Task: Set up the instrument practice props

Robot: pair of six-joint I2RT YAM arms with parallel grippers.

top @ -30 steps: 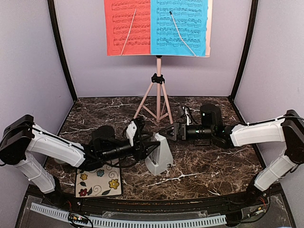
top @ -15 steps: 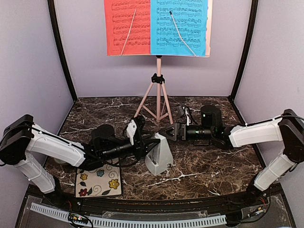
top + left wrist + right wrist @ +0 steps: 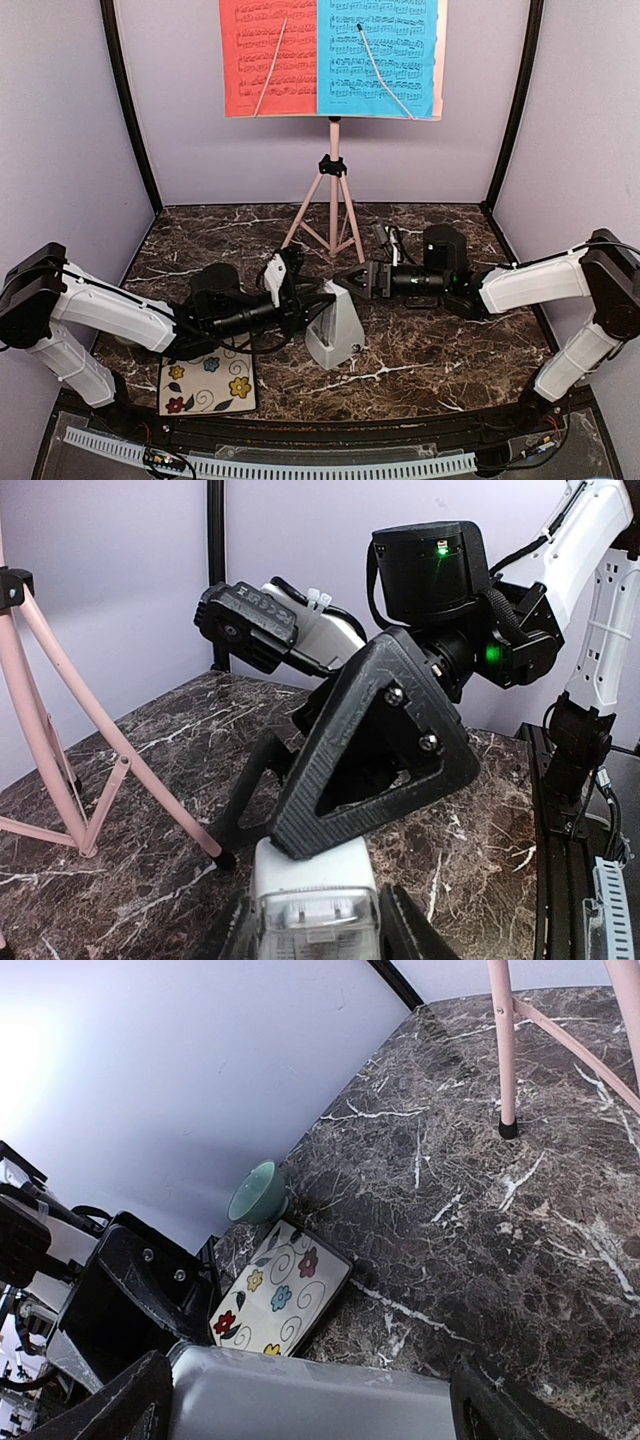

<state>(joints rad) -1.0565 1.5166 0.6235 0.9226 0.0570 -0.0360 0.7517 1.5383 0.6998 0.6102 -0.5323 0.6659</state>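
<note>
The robot's left gripper should release the metronome's clear cover on the marble table (image 3: 225, 280) between the floral tile and the back wall.
The white pyramid metronome (image 3: 335, 325) stands upright on the marble table, mid-front. My left gripper (image 3: 314, 303) reaches it from the left and is shut on its clear front cover (image 3: 315, 900), one finger against each side. My right gripper (image 3: 351, 279) comes from the right and stands open, its fingers (image 3: 370, 750) straddling the metronome's top (image 3: 310, 1400). Behind, the pink tripod music stand (image 3: 333, 190) holds the red sheet (image 3: 268, 55) and the blue sheet (image 3: 378, 55) side by side on its desk.
A floral tile (image 3: 208, 380) lies at the front left under my left arm, with a pale green bowl (image 3: 255, 1192) beyond it by the left wall. The stand's pink legs (image 3: 60, 730) spread just behind the metronome. Purple walls enclose the table.
My left gripper's jaws have narrowed onto the metronome. My right arm has crept slightly left, its jaws unchanged. The metronome stays in place.
</note>
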